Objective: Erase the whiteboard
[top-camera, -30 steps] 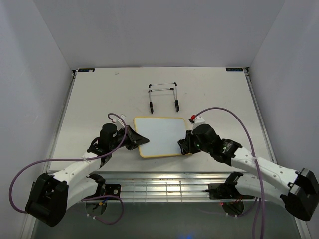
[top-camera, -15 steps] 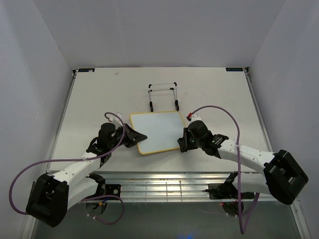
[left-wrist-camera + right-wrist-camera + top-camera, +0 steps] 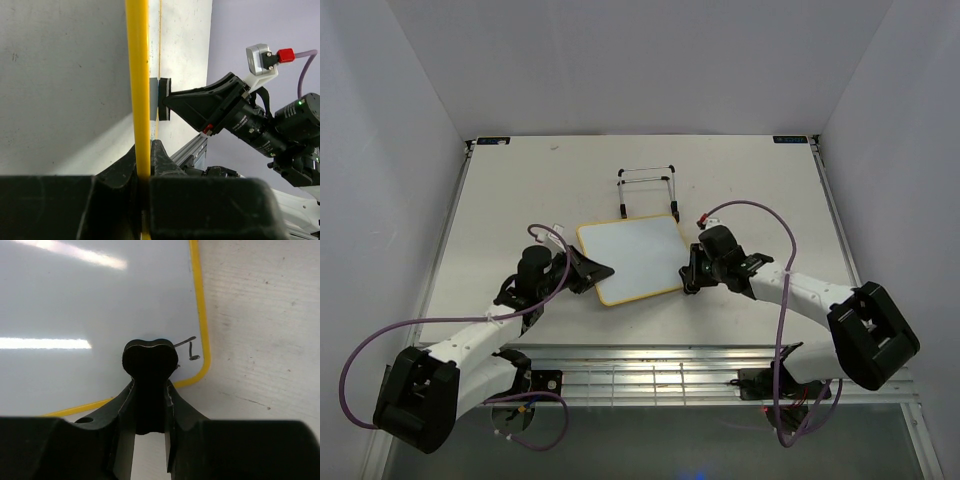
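Observation:
Next, I set the black eraser on the bare table [image 3: 748, 283] under my right gripper's arm, slightly clear of the whiteboard.
The whiteboard [image 3: 632, 259], white with a yellow frame, is at the table's middle, tilted. My left gripper [image 3: 597, 272] is shut on its left yellow edge [image 3: 138, 100]. My right gripper [image 3: 690, 275] is shut on the black bone-shaped eraser [image 3: 150, 365] and presses it on the board's near right corner. The board's face [image 3: 90, 305] is nearly blank; a small black mark [image 3: 190, 347] remains by the corner, next to the eraser. In the left wrist view the eraser [image 3: 160, 99] shows against the board's far side.
The silver wire stand [image 3: 647, 192] stands just behind the board. Grey walls close in the table on three sides. A metal rail [image 3: 650, 375] runs along the near edge between the arm bases.
The board has turned and shifted up-left toward the stand. My right gripper with the eraser has moved forward along the board's right edge. The left gripper keeps its hold.

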Robot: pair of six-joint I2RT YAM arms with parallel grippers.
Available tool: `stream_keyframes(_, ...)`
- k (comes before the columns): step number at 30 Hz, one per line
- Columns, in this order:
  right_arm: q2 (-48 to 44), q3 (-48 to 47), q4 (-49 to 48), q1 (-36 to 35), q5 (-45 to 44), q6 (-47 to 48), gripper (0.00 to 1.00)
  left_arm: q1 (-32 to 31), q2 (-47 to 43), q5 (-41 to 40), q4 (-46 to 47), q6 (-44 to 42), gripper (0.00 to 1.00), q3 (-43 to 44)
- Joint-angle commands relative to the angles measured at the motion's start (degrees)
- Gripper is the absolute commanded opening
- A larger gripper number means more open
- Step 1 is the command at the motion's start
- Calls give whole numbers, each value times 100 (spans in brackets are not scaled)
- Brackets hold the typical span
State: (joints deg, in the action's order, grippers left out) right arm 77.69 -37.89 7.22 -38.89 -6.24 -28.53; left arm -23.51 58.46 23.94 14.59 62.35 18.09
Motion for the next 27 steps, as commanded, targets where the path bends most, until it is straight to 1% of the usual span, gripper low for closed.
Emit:
stream_keyframes(1, 510, 283, 1483, 425, -501, 541, 8, -93, -36, 576, -342, -276, 0, 204)
stream_keyframes(8, 852, -174, 1580, 795, -352, 972, 8, -93, -45, 743, -395, -399, 0, 239)
stream_keyframes(12, 1151, -254, 1572, 997, -351, 1113, 8, -93, -141, 761, -457, -416, 0, 230)
stream_keyframes(14, 1100, -219, 1545, 1094, -413, 1139, 8, -93, -185, 735, -588, -486, 0, 283)
stream_keyframes(20, 327, -122, 1703, 1332, -772, 1078, 8, -93, -221, 699, -694, -566, 0, 345)
stream_keyframes(23, -339, -157, 1861, 1525, -1062, 964, 8, -93, -203, 717, -677, -539, 0, 353)
stream_keyframes(27, -1106, -210, 1932, 1858, -1055, 972, 8, -93, -229, 761, -712, -574, 0, 415)
